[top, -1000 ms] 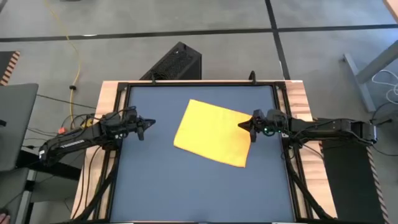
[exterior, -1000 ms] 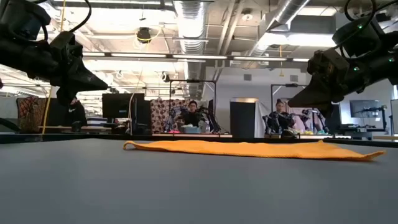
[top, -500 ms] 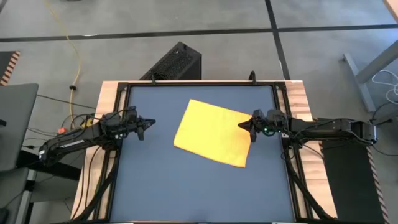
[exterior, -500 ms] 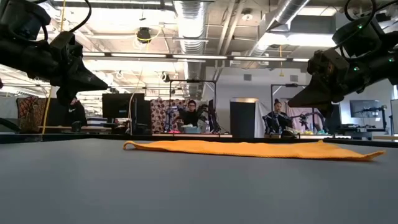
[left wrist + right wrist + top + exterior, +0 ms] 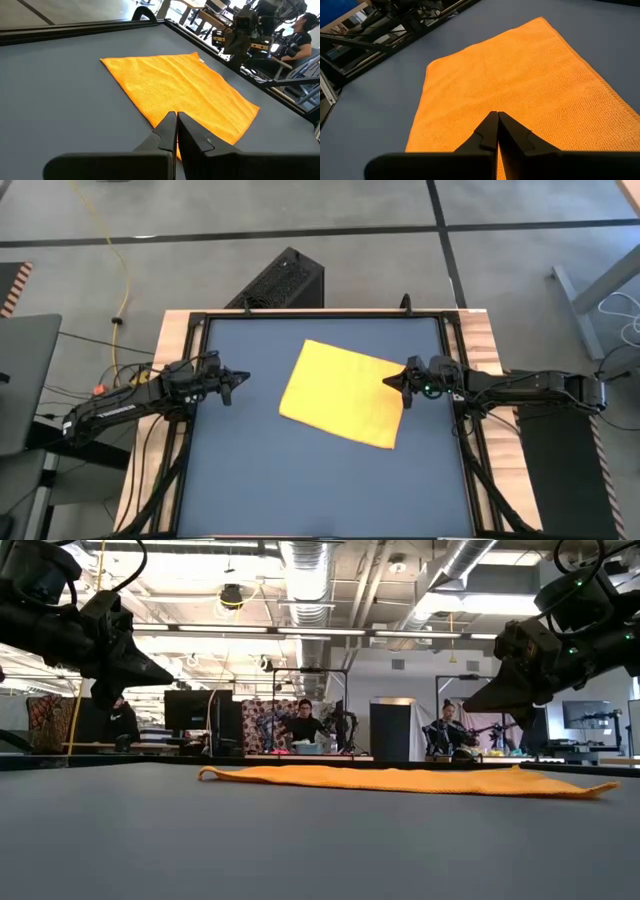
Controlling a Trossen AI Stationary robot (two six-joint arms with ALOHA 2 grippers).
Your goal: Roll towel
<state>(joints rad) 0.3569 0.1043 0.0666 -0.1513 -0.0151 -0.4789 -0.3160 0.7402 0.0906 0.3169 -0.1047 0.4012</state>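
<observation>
I should move my left gripper next to the yellow-orange towel's near corner (image 5: 283, 412) (image 5: 179, 157) on that gripper's own side and close it there.
The yellow-orange towel (image 5: 345, 392) lies flat and spread out on the dark blue-grey tabletop (image 5: 260, 470), turned at a slant, a little right of the middle. It also shows in the low view (image 5: 400, 780), the left wrist view (image 5: 180, 95) and the right wrist view (image 5: 520, 85). My left gripper (image 5: 243, 379) is shut and hovers above the table to the towel's left, clear of it. My right gripper (image 5: 388, 383) is shut and hovers above the towel's right edge. In the low view both grippers (image 5: 165, 672) (image 5: 472, 700) stand well above the cloth.
The table has a black frame and wooden side rails (image 5: 170, 340). A black box (image 5: 280, 280) stands on the floor beyond the far edge. Bare tabletop lies near of the towel. People sit at desks in the room behind (image 5: 300, 725).
</observation>
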